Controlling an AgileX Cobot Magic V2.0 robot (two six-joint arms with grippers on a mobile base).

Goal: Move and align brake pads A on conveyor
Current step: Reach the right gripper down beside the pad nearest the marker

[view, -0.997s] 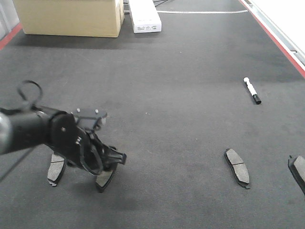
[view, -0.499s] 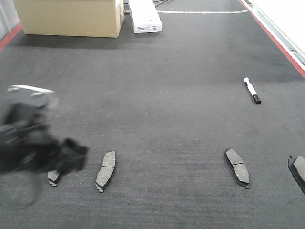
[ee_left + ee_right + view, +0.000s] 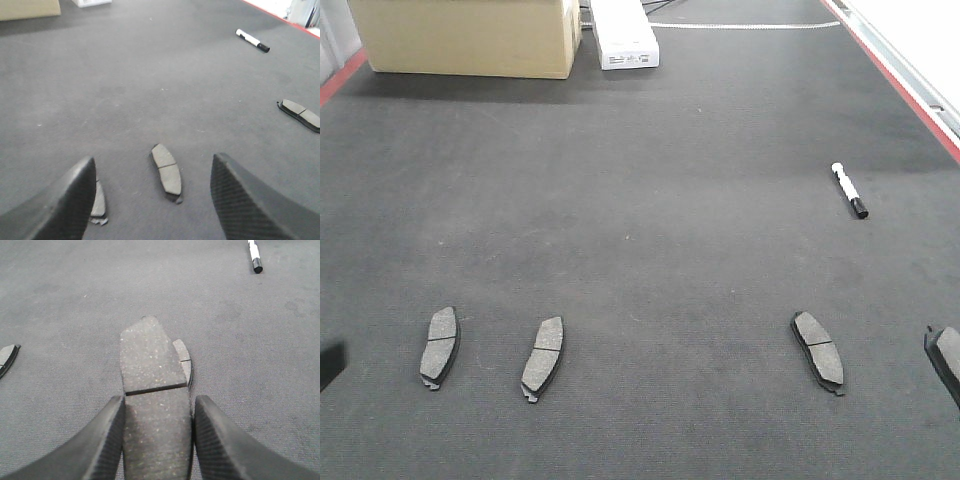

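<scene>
Next, I release the brake pad from my right gripper in the wide gap (image 3: 736, 357), next to the brake pad that is nearest the marker.
On the dark conveyor (image 3: 650, 220) three brake pads lie flat in a near row: a left pad (image 3: 440, 347), a second pad (image 3: 542, 358) and a right-hand pad (image 3: 817, 351). A fourth pad (image 3: 948, 358) shows at the right border. My left gripper (image 3: 152, 159) hangs open above the belt. The second pad (image 3: 166, 169) lies beyond and between its fingers, and the left pad (image 3: 99, 200) is half hidden by the left finger. My right gripper (image 3: 159, 399) is shut on a brake pad (image 3: 152, 370) that points forward. A grey sliver (image 3: 184, 357) peeks from behind that pad.
A black-and-white marker (image 3: 848, 190) lies on the belt at the right. A cardboard box (image 3: 470, 35) and a white box (image 3: 623, 35) stand at the far end. Red edge strips (image 3: 910, 80) bound the belt. A dark bit of the left arm (image 3: 330, 365) shows at the left border.
The left arm has pulled back to the left, almost out of the front view. The second pad it was over now lies free, and the left pad is uncovered.
</scene>
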